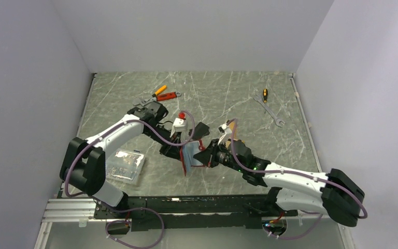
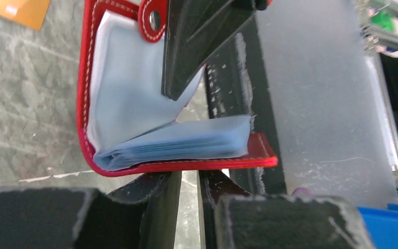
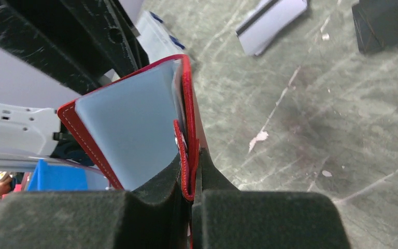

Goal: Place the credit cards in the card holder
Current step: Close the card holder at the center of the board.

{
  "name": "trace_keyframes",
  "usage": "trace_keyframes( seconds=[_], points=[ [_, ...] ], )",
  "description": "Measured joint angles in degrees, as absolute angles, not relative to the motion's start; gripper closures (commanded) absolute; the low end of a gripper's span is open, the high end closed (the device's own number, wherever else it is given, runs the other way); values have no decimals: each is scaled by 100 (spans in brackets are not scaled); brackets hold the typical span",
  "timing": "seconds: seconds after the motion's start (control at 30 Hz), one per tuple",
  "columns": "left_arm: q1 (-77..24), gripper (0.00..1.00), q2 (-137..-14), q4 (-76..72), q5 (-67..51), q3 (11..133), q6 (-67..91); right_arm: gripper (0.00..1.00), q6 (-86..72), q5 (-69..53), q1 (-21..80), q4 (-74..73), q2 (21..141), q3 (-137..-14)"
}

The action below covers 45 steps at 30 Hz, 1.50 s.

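Next, my right gripper lets go of the red card holder on the bare tabletop (image 1: 203, 173), near the front edge.
The red card holder (image 1: 192, 154) is open and held up off the table, its bluish lining showing. My right gripper (image 1: 205, 155) is shut on its cover edge and snap tab, seen in the right wrist view (image 3: 190, 171). In the left wrist view the holder (image 2: 134, 104) lies just beyond my left gripper (image 2: 189, 207), whose jaws stand a narrow gap apart with nothing between them. My left gripper (image 1: 173, 150) is at the holder's left side. An orange-gold card (image 1: 232, 126) (image 2: 18, 10) and a silver-white card (image 1: 179, 124) (image 3: 272, 23) are outside the holder.
A black flat rectangle (image 1: 201, 128) (image 3: 386, 23) lies behind the holder. A clear plastic box (image 1: 126, 166) sits at the near left. A red-handled adjustable wrench and an orange-handled tool (image 1: 163, 94) lie at the back, another wrench (image 1: 269, 110) and a small screwdriver (image 1: 265, 95) at the back right.
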State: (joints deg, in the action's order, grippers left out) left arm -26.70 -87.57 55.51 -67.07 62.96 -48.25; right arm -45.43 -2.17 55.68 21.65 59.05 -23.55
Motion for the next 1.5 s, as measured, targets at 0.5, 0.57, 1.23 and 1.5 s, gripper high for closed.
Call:
trace_keyframes(
  seconds=[0.5,0.57,1.23,1.5],
  points=[
    [-3717,77,-9627,4110,-4799,6377,-3787,100,-5360,-1068,4939,3621,7463,-1649],
    [-3913,78,-9852,4075,-4504,6431,-3782,100,-5485,-1192,4860,3918,7832,-1529],
    [-4904,79,-10739,4705,-2987,7373,-3861,52,-6125,-1717,4364,3924,8340,-1293],
    [-4989,80,-10774,4624,-3046,7367,-4040,49,-6143,-91,5037,2434,7559,-1559]
  ],
)
